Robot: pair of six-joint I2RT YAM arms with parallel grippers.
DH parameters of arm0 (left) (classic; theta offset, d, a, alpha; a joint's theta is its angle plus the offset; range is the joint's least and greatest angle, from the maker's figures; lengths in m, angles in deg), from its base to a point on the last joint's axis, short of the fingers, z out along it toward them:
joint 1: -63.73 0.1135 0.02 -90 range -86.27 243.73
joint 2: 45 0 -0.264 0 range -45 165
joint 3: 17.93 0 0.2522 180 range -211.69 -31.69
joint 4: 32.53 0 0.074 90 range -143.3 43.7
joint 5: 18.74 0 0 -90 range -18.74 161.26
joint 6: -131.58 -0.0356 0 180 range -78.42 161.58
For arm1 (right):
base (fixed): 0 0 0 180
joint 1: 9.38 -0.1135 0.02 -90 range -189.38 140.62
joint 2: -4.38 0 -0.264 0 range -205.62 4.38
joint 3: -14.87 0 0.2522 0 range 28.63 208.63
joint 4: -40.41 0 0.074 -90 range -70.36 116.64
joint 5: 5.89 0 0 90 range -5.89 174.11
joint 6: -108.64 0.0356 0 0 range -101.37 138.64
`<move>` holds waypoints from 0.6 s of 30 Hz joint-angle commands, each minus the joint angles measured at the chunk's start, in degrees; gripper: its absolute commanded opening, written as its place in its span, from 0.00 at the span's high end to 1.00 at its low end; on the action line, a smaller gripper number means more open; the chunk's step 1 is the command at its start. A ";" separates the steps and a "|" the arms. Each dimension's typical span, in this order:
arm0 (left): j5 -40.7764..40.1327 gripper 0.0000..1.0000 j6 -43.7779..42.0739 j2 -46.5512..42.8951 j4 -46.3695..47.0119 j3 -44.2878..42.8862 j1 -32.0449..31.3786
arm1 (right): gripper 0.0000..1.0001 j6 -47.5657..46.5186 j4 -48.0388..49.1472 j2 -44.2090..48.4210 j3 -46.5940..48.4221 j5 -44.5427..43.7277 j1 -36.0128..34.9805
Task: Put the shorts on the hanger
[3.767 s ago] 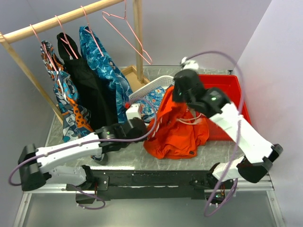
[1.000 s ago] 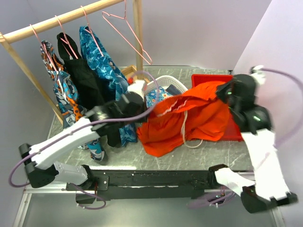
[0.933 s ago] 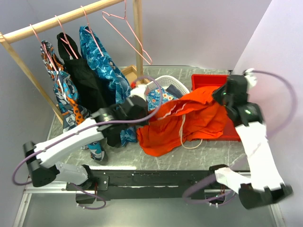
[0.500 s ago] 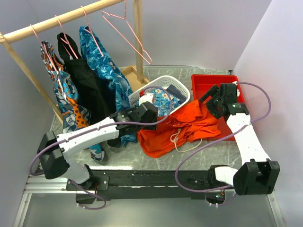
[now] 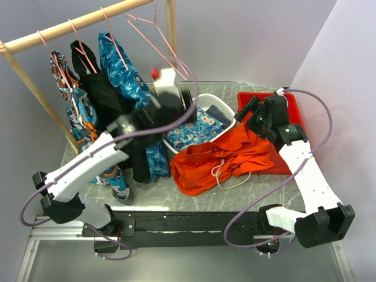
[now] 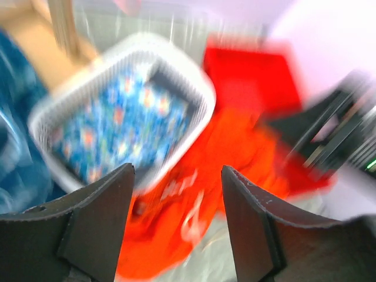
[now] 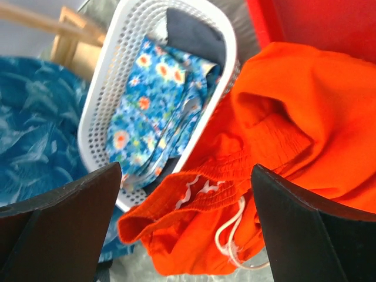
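Observation:
Next, I will close my left gripper on the corner of the empty pink hanger [image 5: 184, 73], at its end toward the white basket.
The orange shorts [image 5: 226, 161] lie crumpled on the table, one edge against the white basket. Their waistband and white drawstring [image 7: 235, 235] face up in the right wrist view. My right gripper [image 5: 247, 116] hovers over the shorts' back right part, open and empty [image 7: 185, 176]. My left gripper [image 5: 179, 97] is raised over the basket's left end, just under the pink hanger [image 5: 158, 41] on the rail. It is open and empty [image 6: 176, 170]. The left wrist view is blurred, and in it the shorts [image 6: 235, 153] lie far below.
The white basket [image 5: 231, 117] holds blue floral cloth [image 7: 153, 100]. A red bin [image 7: 317, 23] stands at the back right, partly under the shorts. A wooden rail [image 5: 70, 26] carries a black garment [image 5: 108, 100] and blue patterned garments on other hangers, with its post [image 5: 171, 47] behind the basket.
Both grippers opened and let go of the shorts, which dropped from a stretched hold onto the table. The left arm rose toward the hanger. The right arm came down and left.

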State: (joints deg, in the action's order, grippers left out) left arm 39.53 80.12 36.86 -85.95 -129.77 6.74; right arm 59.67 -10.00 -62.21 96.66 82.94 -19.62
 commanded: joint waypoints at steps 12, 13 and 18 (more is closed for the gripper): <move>-16.61 0.41 -5.32 19.73 10.10 -26.72 15.15 | 0.06 -4.03 4.56 2.34 -0.70 4.86 -5.05; -16.35 0.42 -5.58 20.35 11.08 -26.81 15.77 | 0.06 -4.21 4.65 2.51 -0.79 4.69 -5.31; -12.31 0.42 -6.64 23.86 16.10 -27.78 18.23 | 0.06 -5.09 4.39 2.95 -1.06 4.16 -5.49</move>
State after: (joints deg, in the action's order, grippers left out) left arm 26.79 76.08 60.01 -78.17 -155.35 23.18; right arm 56.39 -7.66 -61.59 95.59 87.20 -24.63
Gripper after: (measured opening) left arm 0.582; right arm 0.938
